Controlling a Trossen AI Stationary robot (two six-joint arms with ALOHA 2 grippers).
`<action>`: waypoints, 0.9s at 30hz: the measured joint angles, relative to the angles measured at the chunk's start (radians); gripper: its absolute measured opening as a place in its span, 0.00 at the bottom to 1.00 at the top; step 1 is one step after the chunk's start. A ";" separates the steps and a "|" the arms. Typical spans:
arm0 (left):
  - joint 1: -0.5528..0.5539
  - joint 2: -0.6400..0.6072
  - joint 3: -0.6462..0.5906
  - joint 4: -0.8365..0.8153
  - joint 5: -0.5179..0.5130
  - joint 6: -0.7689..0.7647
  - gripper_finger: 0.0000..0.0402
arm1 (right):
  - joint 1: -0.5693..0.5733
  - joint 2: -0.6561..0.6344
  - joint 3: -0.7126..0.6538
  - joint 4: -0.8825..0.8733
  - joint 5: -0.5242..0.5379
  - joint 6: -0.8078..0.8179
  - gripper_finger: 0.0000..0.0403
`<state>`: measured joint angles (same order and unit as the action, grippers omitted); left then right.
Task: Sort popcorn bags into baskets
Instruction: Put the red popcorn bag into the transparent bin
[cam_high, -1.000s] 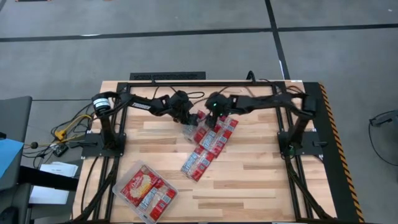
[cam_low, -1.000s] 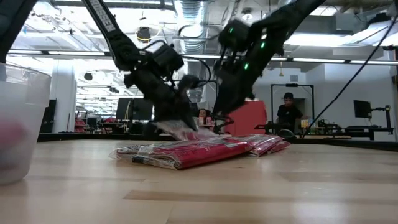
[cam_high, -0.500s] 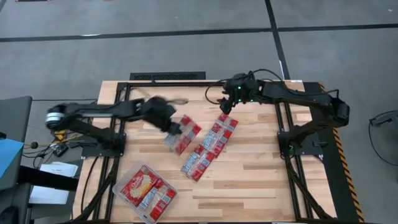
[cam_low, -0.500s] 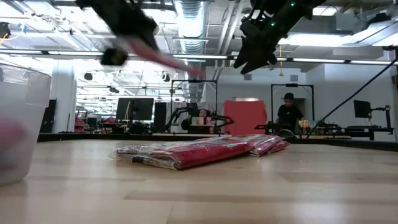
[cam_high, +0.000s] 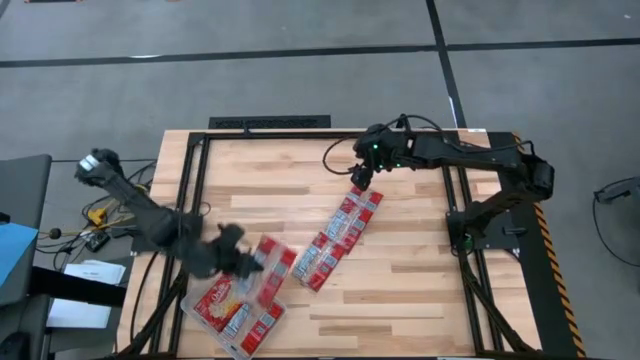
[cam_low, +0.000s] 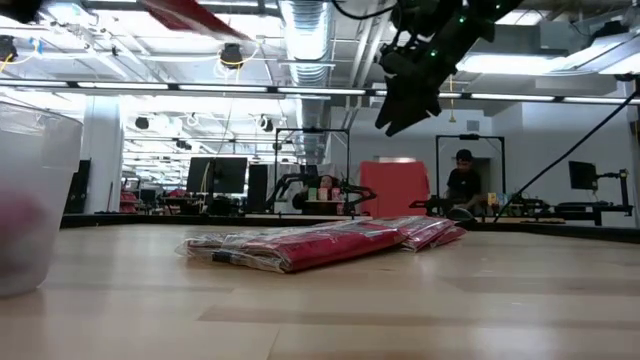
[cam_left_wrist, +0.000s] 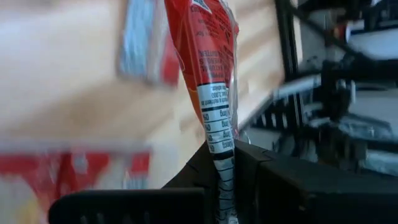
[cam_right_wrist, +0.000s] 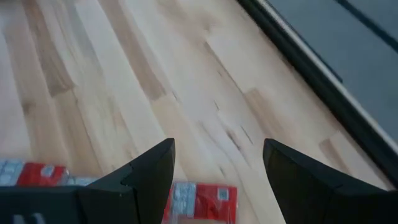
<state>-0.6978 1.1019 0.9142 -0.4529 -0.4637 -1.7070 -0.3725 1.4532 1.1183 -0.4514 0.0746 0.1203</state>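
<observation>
My left gripper is going to release the popcorn bag on top of the bags in the clear tray (cam_high: 248, 297).
My left gripper (cam_high: 243, 262) hangs above the clear tray (cam_high: 196, 287) near the table's near left corner, shut on one red and white popcorn bag (cam_high: 270, 262). In the low view that bag (cam_low: 188, 14) shows high up. The tray holds several bags lying flat. A slanting row of several more bags (cam_high: 335, 240) lies flat on the table's middle; the low view shows the same row (cam_low: 320, 243). My right gripper (cam_high: 360, 176) floats open above the row's far end, touching nothing; its wrist view looks down on the wood and a bag (cam_right_wrist: 199, 198). My left gripper pinches the bag by one narrow printed edge (cam_left_wrist: 219, 163) between its two fingers (cam_left_wrist: 249, 163). The bag (cam_left_wrist: 208, 56) stretches away from the fingertips, edge-on to the wrist camera, and is lifted clear of table and tray.
Bare wood lies to the right of the row and along the near edge. The black frame rails (cam_high: 270, 122) border the far edge. The tray's wall (cam_low: 35, 200) stands large at the low view's left. A person (cam_low: 462, 180) stands far behind the table.
My left gripper has lifted one bag off the far end of the row and swung it fast toward the near left, to above the tray. My right gripper has risen from the row and drawn back a little toward the far edge.
</observation>
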 joint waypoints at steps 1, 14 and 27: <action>-0.044 0.021 0.000 0.016 -0.011 -0.033 0.01 | 0.004 0.006 0.002 0.015 0.000 -0.001 0.67; -0.262 0.311 0.000 0.075 0.002 -0.340 0.02 | 0.009 0.007 0.001 0.026 -0.004 0.002 0.67; -0.273 0.354 0.000 0.075 0.036 -0.353 0.02 | 0.005 0.007 0.001 0.026 -0.002 0.002 0.67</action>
<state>-0.9706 1.4563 0.9143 -0.3776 -0.4279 -2.0604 -0.3679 1.4601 1.1191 -0.4253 0.0723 0.1226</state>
